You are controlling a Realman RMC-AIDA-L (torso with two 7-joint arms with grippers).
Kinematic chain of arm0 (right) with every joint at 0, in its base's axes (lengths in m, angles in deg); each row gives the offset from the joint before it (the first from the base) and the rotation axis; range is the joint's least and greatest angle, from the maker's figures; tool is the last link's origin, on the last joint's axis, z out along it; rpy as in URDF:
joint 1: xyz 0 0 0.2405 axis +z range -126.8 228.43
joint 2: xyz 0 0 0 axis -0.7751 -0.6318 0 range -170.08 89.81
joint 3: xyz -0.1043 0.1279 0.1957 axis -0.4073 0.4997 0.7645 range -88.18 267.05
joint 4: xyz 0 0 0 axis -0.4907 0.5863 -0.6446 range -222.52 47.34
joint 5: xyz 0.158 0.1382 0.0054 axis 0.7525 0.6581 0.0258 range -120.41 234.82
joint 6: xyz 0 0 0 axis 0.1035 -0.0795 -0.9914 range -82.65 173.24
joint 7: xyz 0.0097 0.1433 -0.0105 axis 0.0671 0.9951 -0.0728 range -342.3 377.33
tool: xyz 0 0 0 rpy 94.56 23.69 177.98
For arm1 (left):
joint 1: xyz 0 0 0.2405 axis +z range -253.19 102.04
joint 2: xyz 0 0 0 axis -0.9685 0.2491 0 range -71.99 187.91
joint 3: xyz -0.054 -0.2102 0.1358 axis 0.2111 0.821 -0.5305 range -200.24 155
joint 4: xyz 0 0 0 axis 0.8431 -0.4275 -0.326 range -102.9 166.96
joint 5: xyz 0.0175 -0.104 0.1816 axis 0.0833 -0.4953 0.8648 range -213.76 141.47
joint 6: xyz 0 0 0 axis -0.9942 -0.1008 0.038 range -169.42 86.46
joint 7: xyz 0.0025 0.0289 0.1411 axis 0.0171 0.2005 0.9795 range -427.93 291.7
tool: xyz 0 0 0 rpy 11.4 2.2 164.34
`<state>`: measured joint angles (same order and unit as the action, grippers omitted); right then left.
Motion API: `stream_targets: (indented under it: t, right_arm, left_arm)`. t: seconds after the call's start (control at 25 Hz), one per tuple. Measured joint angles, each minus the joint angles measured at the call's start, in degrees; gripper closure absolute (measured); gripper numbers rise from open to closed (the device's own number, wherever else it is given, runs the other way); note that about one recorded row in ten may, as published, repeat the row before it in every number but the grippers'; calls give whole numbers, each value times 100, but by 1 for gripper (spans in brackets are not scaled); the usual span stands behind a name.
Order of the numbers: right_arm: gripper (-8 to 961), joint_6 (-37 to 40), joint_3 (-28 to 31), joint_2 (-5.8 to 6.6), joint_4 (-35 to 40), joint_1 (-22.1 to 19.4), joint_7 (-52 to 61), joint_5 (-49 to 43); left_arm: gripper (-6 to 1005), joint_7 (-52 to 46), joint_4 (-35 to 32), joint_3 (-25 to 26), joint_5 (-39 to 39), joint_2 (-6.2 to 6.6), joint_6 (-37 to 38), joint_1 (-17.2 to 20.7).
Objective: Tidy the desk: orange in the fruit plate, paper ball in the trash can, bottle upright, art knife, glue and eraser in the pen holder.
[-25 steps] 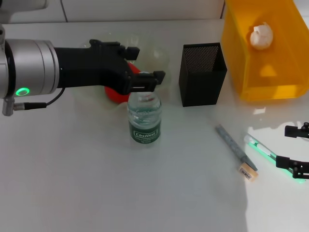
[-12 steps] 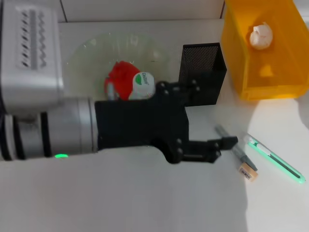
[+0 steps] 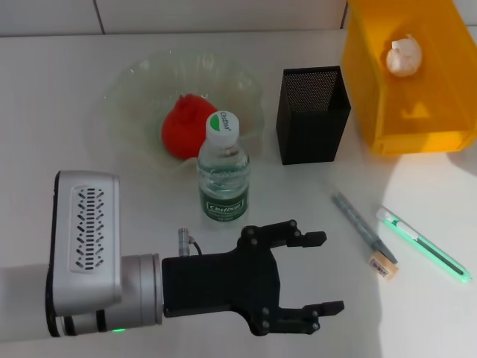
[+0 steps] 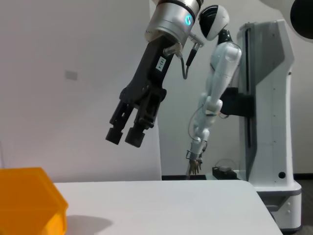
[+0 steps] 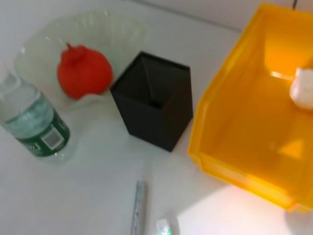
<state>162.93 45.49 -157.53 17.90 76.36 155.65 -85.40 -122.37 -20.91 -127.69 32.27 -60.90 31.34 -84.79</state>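
Observation:
I should close my right gripper on the body of the green art knife (image 3: 408, 233), just behind the white end of the art knife that is on the pen holder's side.
The bottle (image 3: 222, 171) stands upright with its white cap on, in front of the fruit plate (image 3: 134, 74), which holds the orange (image 3: 186, 134). The paper ball (image 3: 403, 56) lies in the yellow trash can (image 3: 432, 112). The green art knife (image 3: 363, 227), the grey glue stick (image 3: 422, 244) and the eraser (image 3: 382, 265) lie on the table right of the black pen holder (image 3: 311, 115). My left gripper (image 3: 324, 272) is open and empty, low near the front, left of the eraser. My right gripper (image 4: 124, 137) hangs raised in the air, open and empty; the head view does not show it.
The right wrist view shows the bottle (image 5: 34, 127), the orange (image 5: 83, 73), the pen holder (image 5: 154, 105), the trash can (image 5: 254, 122) and the art knife's end (image 5: 138, 210). The left arm's body lies across the table's front left.
My left gripper has let go of the bottle's top and swung down to the front of the table. My right gripper has left the head view's right edge.

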Motion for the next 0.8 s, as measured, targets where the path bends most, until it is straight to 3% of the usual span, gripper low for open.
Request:
stream_targets:
  t: [0.12, 0.16, 0.2, 0.36, 0.56, 0.8]
  right_arm:
    - [113, -51, -329, -107, -140, 194, 193, -405]
    - [113, -143, -621, -187, -367, 326, 312, -649]
    - [113, -143, -621, -187, -367, 326, 312, -649]
    - [113, -353, -1677, -194, -786, 312, 545, -693]
    - [129, -417, -2496, -196, -808, 217, 580, -699]
    - [178, -637, -3120, -205, -848, 95, 631, -706]
  left_arm:
    - [212, 73, 126, 8, -67, 2, 25, -21]
    - [213, 265, 545, 46, -251, 10, 85, -73]
    - [213, 304, 645, 47, -268, 10, 88, -83]
    - [213, 349, 772, 47, -280, 11, 94, -93]
    - [213, 363, 859, 76, -281, 31, 141, -27]
    - [213, 371, 881, 281, -258, 51, 234, 58]
